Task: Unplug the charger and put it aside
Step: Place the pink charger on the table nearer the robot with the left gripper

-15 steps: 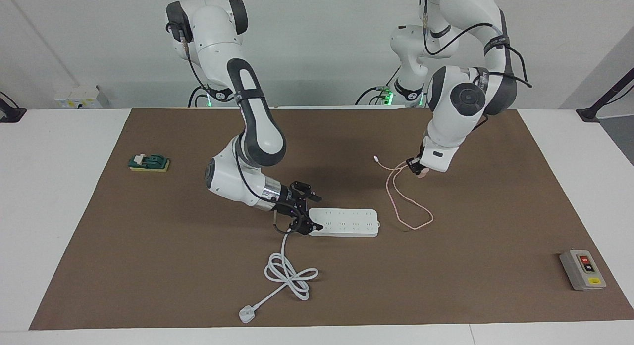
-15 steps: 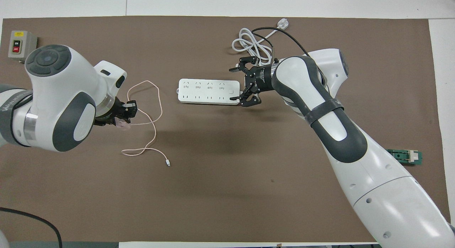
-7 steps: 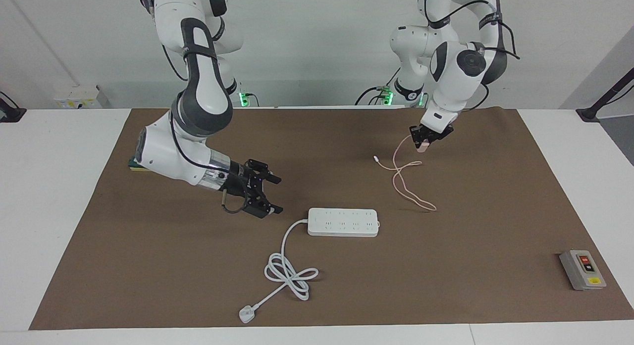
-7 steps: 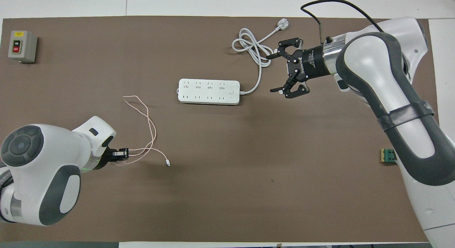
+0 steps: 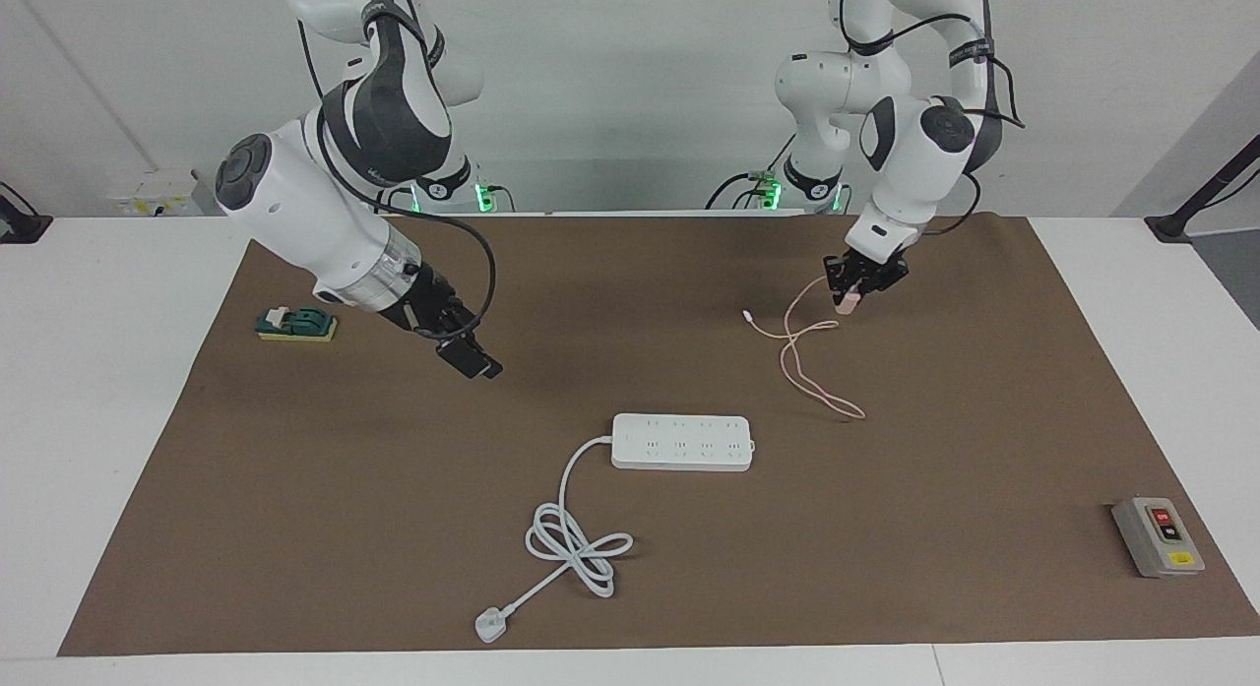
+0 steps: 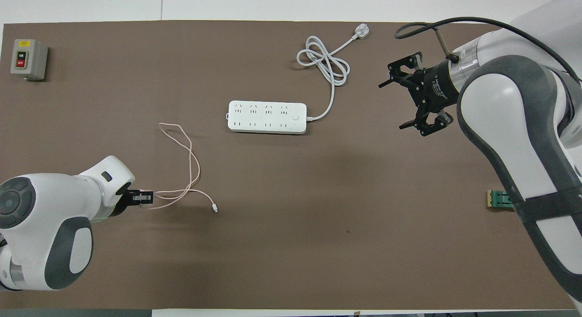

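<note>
The charger will leave my left gripper on the mat point(image 6: 106, 193) beside its pink cable, on the grey button box's side. The charger is now held low over the mat.
The pale pink charger point(image 5: 845, 302) is out of the white power strip point(image 5: 682, 442) and sits between the fingers of my left gripper point(image 5: 854, 290), low over the mat, over a spot nearer to the robots than the strip. Its thin pink cable point(image 5: 807, 366) trails loosely over the mat toward the strip. In the overhead view the left gripper point(image 6: 145, 198) hides most of the charger; the cable point(image 6: 193, 160) and the strip point(image 6: 267, 117) show, the strip's sockets empty. My right gripper point(image 5: 474, 359) is open and empty, raised over bare mat point(image 6: 392, 105) toward the right arm's end.
The strip's thick white cord point(image 5: 576, 543) lies coiled, ending in a plug point(image 5: 489, 625) near the mat's edge farthest from the robots. A grey button box point(image 5: 1159, 536) sits at the left arm's end. A green item on a yellow pad point(image 5: 295, 324) lies at the right arm's end.
The right gripper left the strip's end and rose away toward its own end of the table. The left gripper carried the charger toward the robots, dragging the cable along.
</note>
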Controlling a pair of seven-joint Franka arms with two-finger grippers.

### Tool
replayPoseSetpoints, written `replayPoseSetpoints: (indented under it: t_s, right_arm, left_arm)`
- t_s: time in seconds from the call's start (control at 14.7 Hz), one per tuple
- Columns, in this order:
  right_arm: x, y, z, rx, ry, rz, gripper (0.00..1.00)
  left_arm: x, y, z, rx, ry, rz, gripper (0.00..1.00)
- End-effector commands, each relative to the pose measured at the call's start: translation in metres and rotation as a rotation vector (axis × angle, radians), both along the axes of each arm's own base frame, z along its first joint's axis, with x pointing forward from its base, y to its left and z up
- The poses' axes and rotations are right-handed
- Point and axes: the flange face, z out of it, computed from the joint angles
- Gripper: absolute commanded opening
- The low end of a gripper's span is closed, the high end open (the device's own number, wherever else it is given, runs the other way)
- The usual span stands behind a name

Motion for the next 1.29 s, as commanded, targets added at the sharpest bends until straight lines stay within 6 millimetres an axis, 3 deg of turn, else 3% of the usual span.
replayPoseSetpoints:
  t_s: [0.0,0.14,0.41,0.48,0.75,0.95,1.22]
  right_arm:
    - [-0.008,-0.033,0.012,-0.072,-0.079,0.222,1.0]
    - [-0.013,-0.06,0.024,-0.129,-0.151,0.42,1.0]
    - [-0.028,-0.113,0.055,-0.246,-0.25,0.78,1.0]
    - [-0.033,-0.125,0.065,-0.267,-0.263,0.843,1.0]
    - [-0.066,-0.152,0.106,-0.322,-0.265,0.983,1.0]
    - [-0.091,-0.155,0.13,-0.327,-0.25,1.023,1.0]
    - [-0.121,-0.164,0.133,-0.31,-0.23,1.006,1.0]
  left_arm:
    - [0.02,0.022,-0.023,-0.009,-0.016,-0.012,0.0]
    - [0.026,0.036,-0.025,-0.007,-0.022,-0.02,0.0]
    - [0.025,0.037,-0.034,-0.006,-0.004,-0.025,0.0]
    - [0.025,0.039,-0.034,-0.006,-0.002,-0.022,0.11]
    - [0.024,0.075,-0.037,-0.006,0.009,0.016,0.97]
    - [0.026,0.089,-0.034,-0.006,0.008,0.043,1.0]
    - [0.046,0.106,-0.014,-0.013,0.046,0.07,1.0]
